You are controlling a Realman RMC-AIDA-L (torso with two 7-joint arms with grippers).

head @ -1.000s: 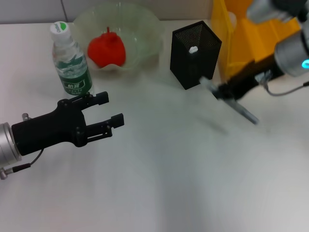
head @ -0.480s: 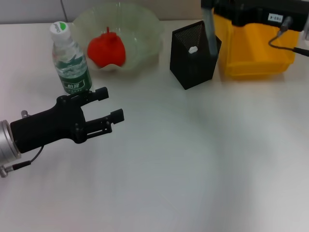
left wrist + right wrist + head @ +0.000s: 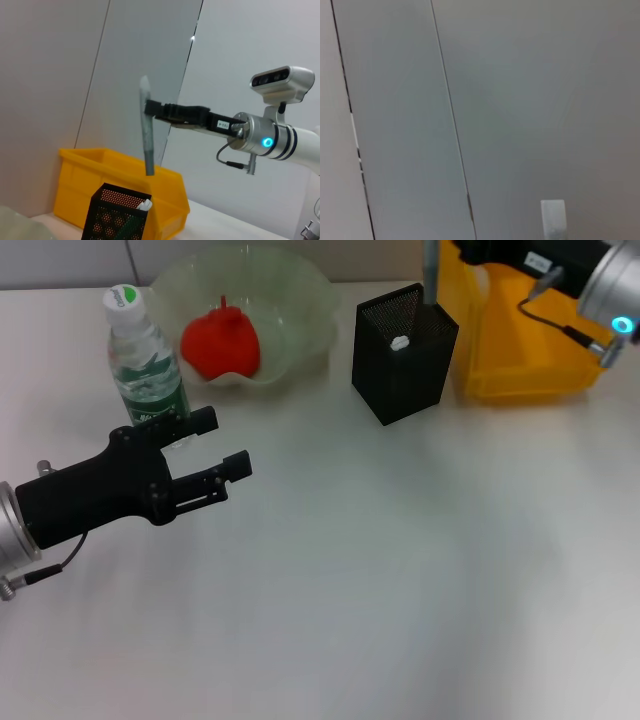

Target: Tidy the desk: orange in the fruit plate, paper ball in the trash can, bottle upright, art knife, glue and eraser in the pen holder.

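Note:
Next, I let go of the grey art knife, now upright just over the pen holder, with my right gripper inside the pen holder (image 3: 379,323) beside the small white item.
My right gripper (image 3: 452,250) reaches in from the far right, shut on the grey art knife (image 3: 430,278). It holds the knife upright with the tip just over the black mesh pen holder (image 3: 405,360). The left wrist view shows the same: the right gripper (image 3: 153,108), the art knife (image 3: 146,132), the pen holder (image 3: 117,220). A small white item (image 3: 400,341) sticks up inside the holder. The bottle (image 3: 146,365) stands upright. A red-orange fruit (image 3: 221,343) lies in the glass fruit plate (image 3: 300,300). My left gripper (image 3: 228,440) hovers open beside the bottle. The paper ball is in the yellow bin.
A yellow bin (image 3: 530,350) stands just right of the pen holder, under my right arm. The white desk (image 3: 400,570) stretches toward the front. The right wrist view shows a grey wall and a small pale piece at the bottom.
My right gripper swung the art knife from low over the desk, right of the holder, to upright above the holder's far corner. My left gripper drifted slightly toward the bottle.

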